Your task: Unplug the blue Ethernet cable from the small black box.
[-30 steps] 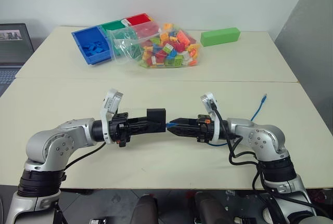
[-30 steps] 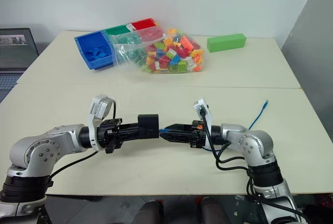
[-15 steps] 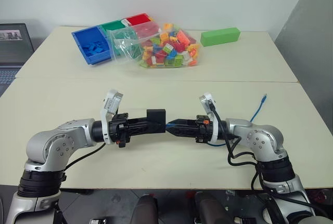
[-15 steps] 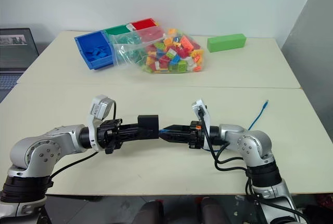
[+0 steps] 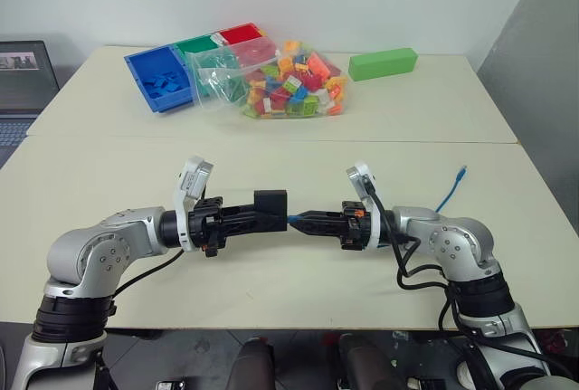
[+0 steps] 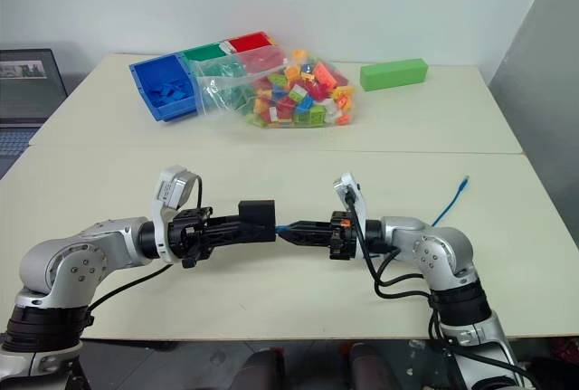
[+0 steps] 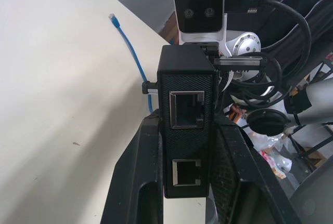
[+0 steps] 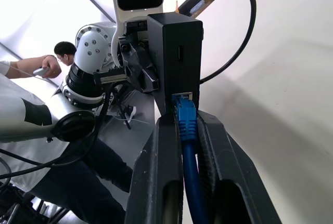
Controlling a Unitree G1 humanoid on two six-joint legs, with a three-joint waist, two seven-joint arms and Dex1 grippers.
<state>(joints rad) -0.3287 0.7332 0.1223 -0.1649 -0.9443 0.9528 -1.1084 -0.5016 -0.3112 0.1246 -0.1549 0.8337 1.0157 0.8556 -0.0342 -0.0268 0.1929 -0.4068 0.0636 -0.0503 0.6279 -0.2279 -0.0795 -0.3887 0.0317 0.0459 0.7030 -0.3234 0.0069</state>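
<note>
Next, I open my left gripper to let go of the small black box on the bare table [image 5: 175, 192], there in front of the blue tray.
My left gripper [image 5: 262, 216] is shut on the small black box [image 5: 271, 202] and holds it level above the table, just left of centre. The left wrist view shows the box [image 7: 187, 104] between the fingers, with two empty sockets facing the camera. The blue Ethernet cable [image 8: 186, 125] has its plug in a socket on the box's other side. My right gripper [image 5: 303, 221] points at the box and is shut on the cable just behind the plug. The cable runs back under the right arm, and its free end [image 5: 460, 171] lies on the table at the right.
At the back of the table stand a blue tray [image 5: 161, 80] with green and red bins beside it, a clear bag of coloured bricks [image 5: 280, 78] and a green block [image 5: 383, 63]. A laptop [image 5: 23, 73] sits far left. A person [image 8: 31, 78] shows beyond the arms.
The right gripper's fingers have closed onto the blue cable at the plug. Both arms and the black box have stayed where they were.
</note>
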